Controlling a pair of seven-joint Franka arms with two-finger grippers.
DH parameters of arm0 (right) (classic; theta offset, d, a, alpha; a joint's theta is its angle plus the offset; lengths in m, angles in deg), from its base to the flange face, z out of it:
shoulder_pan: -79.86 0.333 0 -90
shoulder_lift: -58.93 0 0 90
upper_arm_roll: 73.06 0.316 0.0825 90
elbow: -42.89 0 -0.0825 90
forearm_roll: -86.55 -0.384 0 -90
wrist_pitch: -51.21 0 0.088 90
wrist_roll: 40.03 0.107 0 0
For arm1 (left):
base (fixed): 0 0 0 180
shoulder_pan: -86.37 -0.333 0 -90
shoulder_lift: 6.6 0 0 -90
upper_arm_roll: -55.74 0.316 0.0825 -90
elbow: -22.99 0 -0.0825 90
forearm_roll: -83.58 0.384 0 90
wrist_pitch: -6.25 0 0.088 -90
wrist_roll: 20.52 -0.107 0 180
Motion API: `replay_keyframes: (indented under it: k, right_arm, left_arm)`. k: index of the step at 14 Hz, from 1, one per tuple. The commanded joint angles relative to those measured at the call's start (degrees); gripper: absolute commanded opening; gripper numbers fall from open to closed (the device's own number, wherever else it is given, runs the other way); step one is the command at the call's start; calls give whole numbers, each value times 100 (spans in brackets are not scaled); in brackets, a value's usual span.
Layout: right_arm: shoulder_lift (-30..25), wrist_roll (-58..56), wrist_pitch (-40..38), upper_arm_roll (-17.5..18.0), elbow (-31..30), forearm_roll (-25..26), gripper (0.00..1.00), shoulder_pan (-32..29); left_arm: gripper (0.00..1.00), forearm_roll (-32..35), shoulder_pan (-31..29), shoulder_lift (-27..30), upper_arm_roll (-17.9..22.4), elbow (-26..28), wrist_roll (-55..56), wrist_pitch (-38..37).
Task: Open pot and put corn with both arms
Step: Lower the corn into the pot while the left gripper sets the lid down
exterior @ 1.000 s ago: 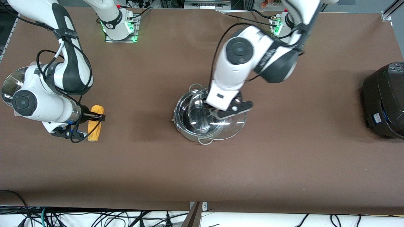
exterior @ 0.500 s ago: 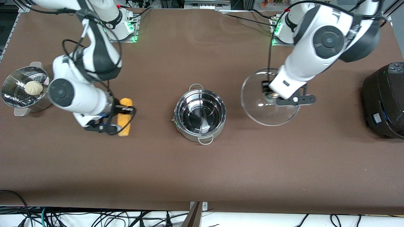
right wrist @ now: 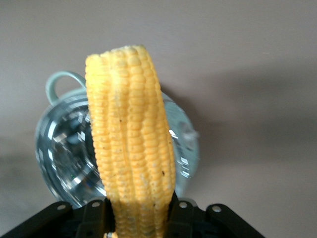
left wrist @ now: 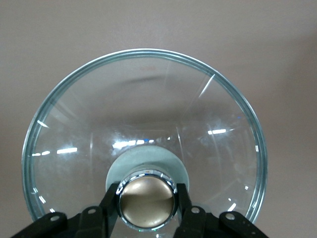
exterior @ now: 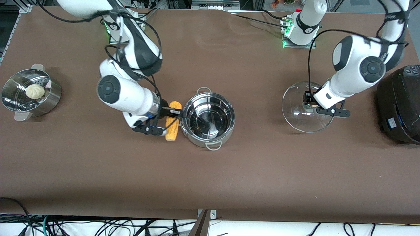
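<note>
My left gripper will let go of the glass lid on the bare table [exterior: 303,116] between the steel pot and the black rice cooker.
The shiny steel pot [exterior: 208,120] stands open and empty at the table's middle; it also shows in the right wrist view [right wrist: 69,163]. My right gripper [exterior: 172,112] is shut on the yellow corn cob [exterior: 173,121] and holds it in the air beside the pot's rim, on the right arm's side. The cob takes up the middle of the right wrist view [right wrist: 131,144]. My left gripper [exterior: 310,104] is shut on the tan knob [left wrist: 146,202] of the clear glass lid [exterior: 306,108], which it holds low over the table toward the left arm's end. The lid shows in the left wrist view [left wrist: 143,124], with its near part cut off by the lower edge.
A steel steamer pan [exterior: 29,93] with a white bun [exterior: 35,90] stands at the right arm's end. A large black rice cooker [exterior: 400,105] stands at the left arm's end, close to the lid.
My right gripper carried the corn from near the steamer pan to beside the pot. My left gripper lifted the lid off the pot and carried it toward the rice cooker.
</note>
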Motion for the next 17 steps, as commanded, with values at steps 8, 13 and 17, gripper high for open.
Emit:
replay_keyframes:
  k: [8,13,17]
  right_arm:
    - [1218,1192,1519,47,396,-20,19,1051]
    - [1157,1175,1106,21,343,269,100,1104]
    - [736,1122,414,-85,361,770,100,1025]
  left_arm:
    - [0,-142,-13,-1064,143,702,-744,2082]
    - [100,-142,-4,-731,440,597,-746,1705]
    - [100,-89,-30,33,574,-50,-720,383]
